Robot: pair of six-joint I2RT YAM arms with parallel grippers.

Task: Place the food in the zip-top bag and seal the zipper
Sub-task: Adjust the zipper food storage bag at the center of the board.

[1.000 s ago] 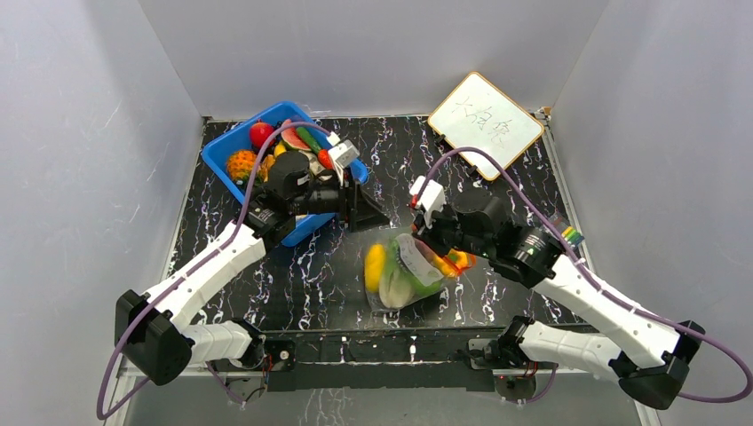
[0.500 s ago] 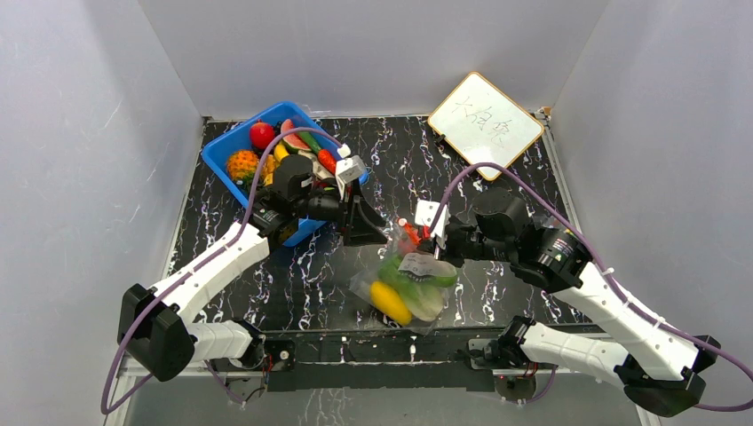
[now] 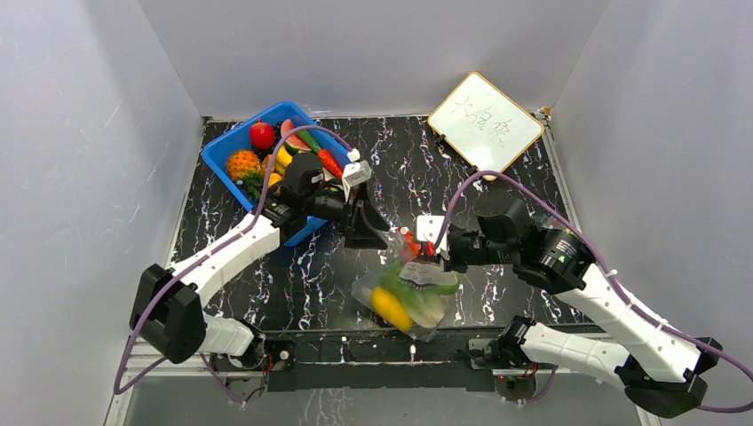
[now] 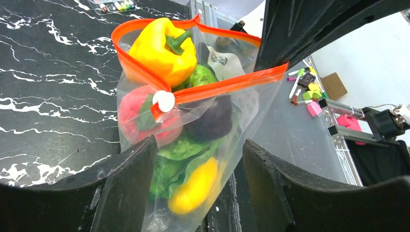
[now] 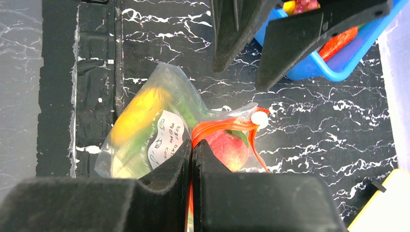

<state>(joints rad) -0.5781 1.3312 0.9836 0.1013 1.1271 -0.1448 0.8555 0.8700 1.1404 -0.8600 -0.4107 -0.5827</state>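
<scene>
Next, I pinch the bag (image 4: 165, 124) below the slider with my left gripper before my right gripper takes it, as my right gripper holds the zipper away from the white slider.
The clear zip-top bag (image 3: 407, 297) hangs off the table from my right gripper (image 3: 424, 256), which is shut on the red-orange zipper (image 5: 227, 126) at the middle of one side of the mouth. The mouth is partly open, with the white slider (image 4: 163, 101) at one end of the strip. Inside are food pieces: a yellow pepper (image 4: 159, 48), a red peach (image 4: 138, 118), a dark plum (image 4: 215, 118), green lettuce (image 4: 179, 152) and a yellow piece (image 4: 196, 186). My left gripper (image 3: 371, 238) is open and empty, its fingers (image 4: 125, 183) on either side of the bag's lower part, close in front of it.
A blue bin (image 3: 222, 151) with several more toy fruits stands at the back left, just behind my left arm. A whiteboard (image 3: 485, 122) lies at the back right. The table's front edge (image 3: 391, 335) is just below the bag.
My right gripper has pulled the already hanging bag up a little by its zipper. My left gripper has moved down and a little toward the front.
</scene>
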